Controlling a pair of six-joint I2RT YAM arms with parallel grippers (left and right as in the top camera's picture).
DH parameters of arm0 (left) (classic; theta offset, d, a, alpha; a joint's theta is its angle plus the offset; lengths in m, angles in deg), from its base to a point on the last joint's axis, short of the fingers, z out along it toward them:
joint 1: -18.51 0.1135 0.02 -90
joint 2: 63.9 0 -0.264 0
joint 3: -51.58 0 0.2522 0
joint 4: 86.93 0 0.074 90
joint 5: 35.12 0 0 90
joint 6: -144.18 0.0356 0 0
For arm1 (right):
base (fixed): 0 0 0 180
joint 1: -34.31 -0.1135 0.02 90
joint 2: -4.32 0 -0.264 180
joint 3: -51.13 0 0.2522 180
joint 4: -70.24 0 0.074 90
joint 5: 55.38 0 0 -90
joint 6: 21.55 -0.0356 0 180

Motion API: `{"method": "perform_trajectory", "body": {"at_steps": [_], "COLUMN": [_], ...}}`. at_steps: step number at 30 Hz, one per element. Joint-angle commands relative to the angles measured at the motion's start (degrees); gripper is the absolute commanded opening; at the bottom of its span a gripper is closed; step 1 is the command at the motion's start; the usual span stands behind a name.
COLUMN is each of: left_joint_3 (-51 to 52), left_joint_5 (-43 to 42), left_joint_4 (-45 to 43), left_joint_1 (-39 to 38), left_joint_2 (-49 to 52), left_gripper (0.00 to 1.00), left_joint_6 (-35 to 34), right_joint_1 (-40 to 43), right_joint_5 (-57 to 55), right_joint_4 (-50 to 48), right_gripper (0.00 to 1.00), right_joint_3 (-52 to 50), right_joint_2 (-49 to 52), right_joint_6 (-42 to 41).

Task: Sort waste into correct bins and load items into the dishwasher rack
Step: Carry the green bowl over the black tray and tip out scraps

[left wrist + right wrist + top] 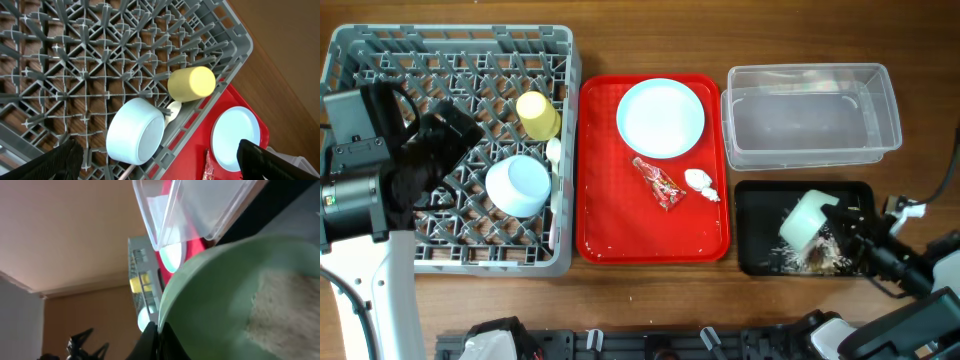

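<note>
Next, I let go of the pale green bowl, now tipped over the black tray, with my right gripper on the red serving tray (635,214), just in front of the red wrapper.
My right gripper (842,218) is shut on the rim of the pale green bowl (806,219), which is tipped on its side over the black tray (756,200). Rice and brown scraps (815,260) lie in that tray. In the right wrist view my fingers (159,330) pinch the bowl's rim (210,295), and rice (285,305) clings inside. My left gripper (460,135) hangs open and empty over the grey rack (380,50), which holds the yellow cup (537,113), the pale blue bowl (518,185) and a white utensil (553,150). The left wrist view shows the fingers (157,150) spread wide above the bowl (135,131).
The red serving tray (610,220) in the middle holds the pale blue plate (660,117), the red wrapper (658,183) and the white tissue (698,181). The clear tub (810,115) stands behind the black tray. Robot bases line the front edge.
</note>
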Motion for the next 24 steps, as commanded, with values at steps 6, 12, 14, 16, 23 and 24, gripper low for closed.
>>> {"method": "perform_trajectory", "body": {"at_steps": [6, 12, 14, 16, 23, 24], "left_joint_3": [-0.2, -0.2, -0.2, -0.2, -0.2, -0.2], "left_joint_5": [0.0, 0.0, 0.0, 0.0, 0.0, 0.0], "left_joint_4": [-0.1, -0.1, -0.1, -0.1, -0.1, -0.1], "left_joint_1": [0.3, 0.3, 0.3, 0.3, 0.3, 0.3], "left_joint_2": [-0.2, -0.2, -0.2, -0.2, -0.2, -0.2], "left_gripper": [1.0, 1.0, 1.0, 1.0, 1.0, 1.0], "left_joint_6": [-0.5, -0.5, -0.5, -0.5, -0.5, -0.5], "right_joint_1": [0.3, 0.3, 0.3, 0.3, 0.3, 0.3], "right_joint_5": [8.3, 8.1, 6.2, 9.4, 11.4, 10.6], "right_joint_4": [4.2, 9.2, 8.4, 9.9, 9.3, 7.2], "right_gripper": [0.04, 0.04, 0.04, 0.04, 0.04, 0.04], "right_joint_3": [-1.8, -1.8, -1.8, -1.8, -1.8, -1.8], "right_joint_2": [0.1, 0.1, 0.1, 0.1, 0.0, 0.1], "right_joint_6": [6.9, 11.5, 8.6, 11.5, 26.7, 23.3]}}
